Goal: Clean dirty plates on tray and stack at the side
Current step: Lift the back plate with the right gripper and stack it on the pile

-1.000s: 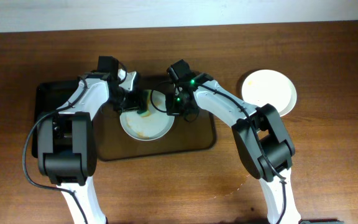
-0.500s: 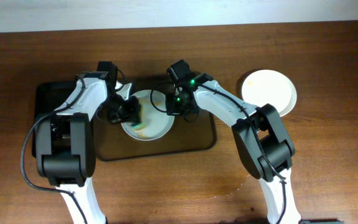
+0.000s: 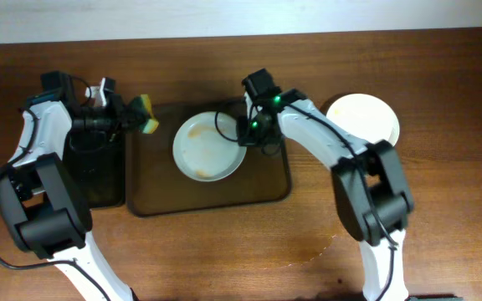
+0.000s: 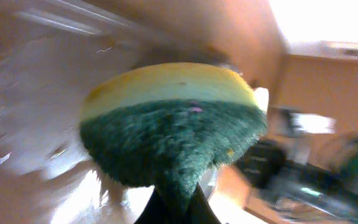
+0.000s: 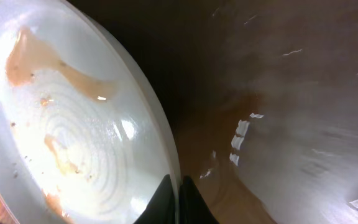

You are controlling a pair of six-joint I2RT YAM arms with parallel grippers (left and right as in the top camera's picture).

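I need to release the white dirty plate from my right gripper on top of the stacked white plates (image 3: 360,124), next to the brown tray.
A white plate (image 3: 207,149) with orange-brown smears is held just above the brown translucent tray (image 3: 266,188). My right gripper (image 3: 246,138) is shut on this plate's right rim; the right wrist view shows the rim (image 5: 157,143) pinched between the fingers (image 5: 178,193). My left gripper (image 3: 132,115) is shut on a yellow and green sponge (image 3: 147,114), held over the tray's left edge, left of the plate. The sponge (image 4: 173,124) fills the left wrist view. White plates (image 3: 361,122) lie on the table at the right of the tray, stacked; I cannot tell how many.
A smaller black tray (image 3: 99,180) lies left of the brown tray, under my left arm. Bare wooden table (image 3: 442,209) spreads to the right and front. A pale wall edge (image 3: 224,17) runs along the back.
My left gripper has lifted the sponge off the plate and swung left to the tray's left edge. The plate has shifted slightly to the right, and more of its smeared face shows.
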